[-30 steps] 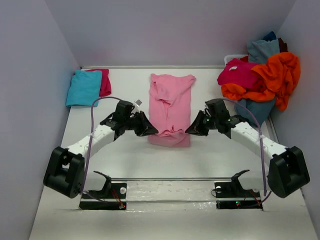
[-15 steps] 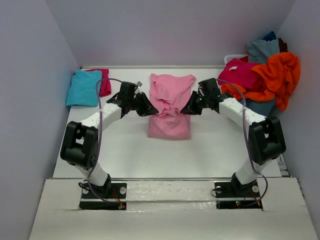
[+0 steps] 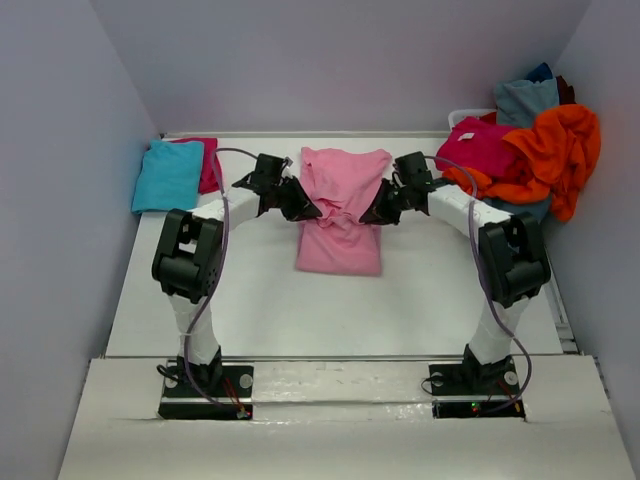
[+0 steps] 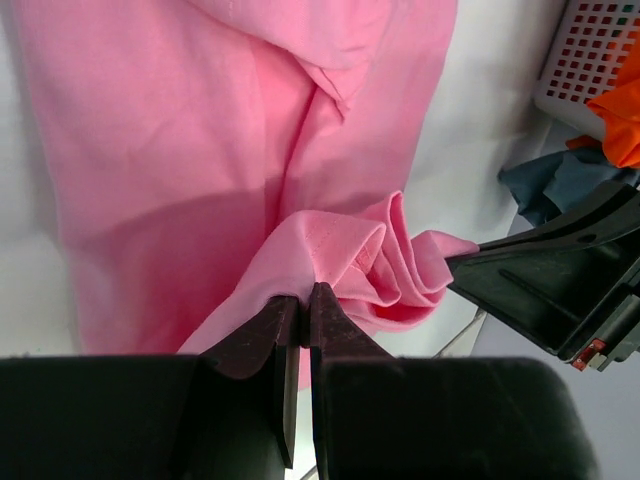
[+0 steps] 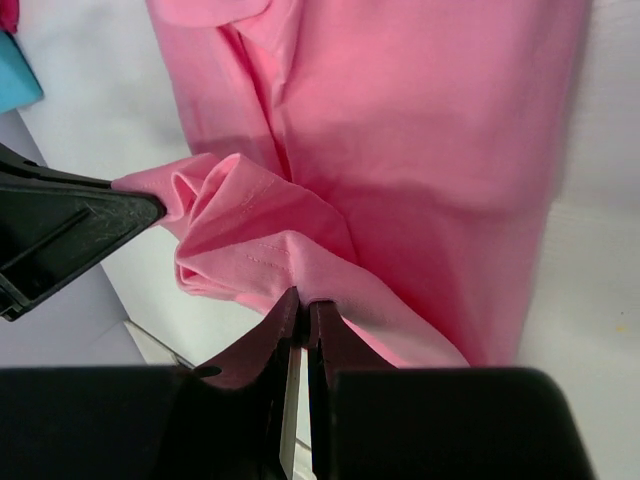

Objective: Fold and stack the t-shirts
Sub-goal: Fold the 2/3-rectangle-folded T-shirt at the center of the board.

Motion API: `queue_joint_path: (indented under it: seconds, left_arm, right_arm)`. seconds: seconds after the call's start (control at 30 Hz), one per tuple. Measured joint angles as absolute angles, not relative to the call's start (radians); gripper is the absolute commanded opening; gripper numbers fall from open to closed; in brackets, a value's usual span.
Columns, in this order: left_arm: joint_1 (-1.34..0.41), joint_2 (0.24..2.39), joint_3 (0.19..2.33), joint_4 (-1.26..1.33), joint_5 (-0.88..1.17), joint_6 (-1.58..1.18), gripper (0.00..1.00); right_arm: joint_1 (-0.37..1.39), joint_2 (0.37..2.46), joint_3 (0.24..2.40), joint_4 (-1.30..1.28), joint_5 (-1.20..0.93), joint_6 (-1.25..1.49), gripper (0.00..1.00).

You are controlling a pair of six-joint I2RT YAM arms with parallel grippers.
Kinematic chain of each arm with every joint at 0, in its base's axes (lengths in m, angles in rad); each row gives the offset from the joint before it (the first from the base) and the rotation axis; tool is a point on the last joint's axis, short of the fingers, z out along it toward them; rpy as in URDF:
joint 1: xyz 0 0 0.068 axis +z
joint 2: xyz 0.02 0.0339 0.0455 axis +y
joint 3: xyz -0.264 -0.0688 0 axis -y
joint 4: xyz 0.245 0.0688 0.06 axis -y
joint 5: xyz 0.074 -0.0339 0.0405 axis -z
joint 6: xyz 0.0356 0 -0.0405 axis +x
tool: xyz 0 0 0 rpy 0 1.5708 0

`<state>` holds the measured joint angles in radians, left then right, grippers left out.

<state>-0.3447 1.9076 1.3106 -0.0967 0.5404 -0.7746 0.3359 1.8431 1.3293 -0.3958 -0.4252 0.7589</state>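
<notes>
The hem corner on the light pink t-shirt's far half, just inside its side edge (image 3: 371, 204) (image 5: 485, 112), will be released by my right gripper.
A light pink t-shirt (image 3: 340, 240) lies lengthwise in the middle of the table, its near hem lifted and carried over its middle. My left gripper (image 3: 312, 213) is shut on the hem's left corner (image 4: 300, 265). My right gripper (image 3: 366, 218) is shut on the right corner (image 5: 300, 270). The cloth bunches into folds between the two grippers (image 4: 400, 265). A folded turquoise t-shirt (image 3: 168, 176) lies on a magenta one (image 3: 209, 165) at the back left. A heap at the back right holds magenta (image 3: 478, 147), orange (image 3: 558, 150) and grey-blue (image 3: 525, 100) t-shirts.
A white basket (image 4: 590, 60) stands at the back right under the heap of shirts. Walls close the table on the left, back and right. Both arm bases (image 3: 205, 385) sit on a metal rail at the near edge.
Both grippers have carried the pink shirt's near hem away from the arm bases toward the collar, doubling the shirt over. The arms now stand raised and stretched further out.
</notes>
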Motion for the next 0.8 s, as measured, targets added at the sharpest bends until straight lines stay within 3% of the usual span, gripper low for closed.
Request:
queue_joint_path:
  seconds: [0.8]
  left_arm:
    - [-0.287,2.029,1.396,-0.093,0.537,-0.783,0.06]
  right_arm:
    - [0.276,2.009,1.435,-0.399,-0.411,0.759,0.07]
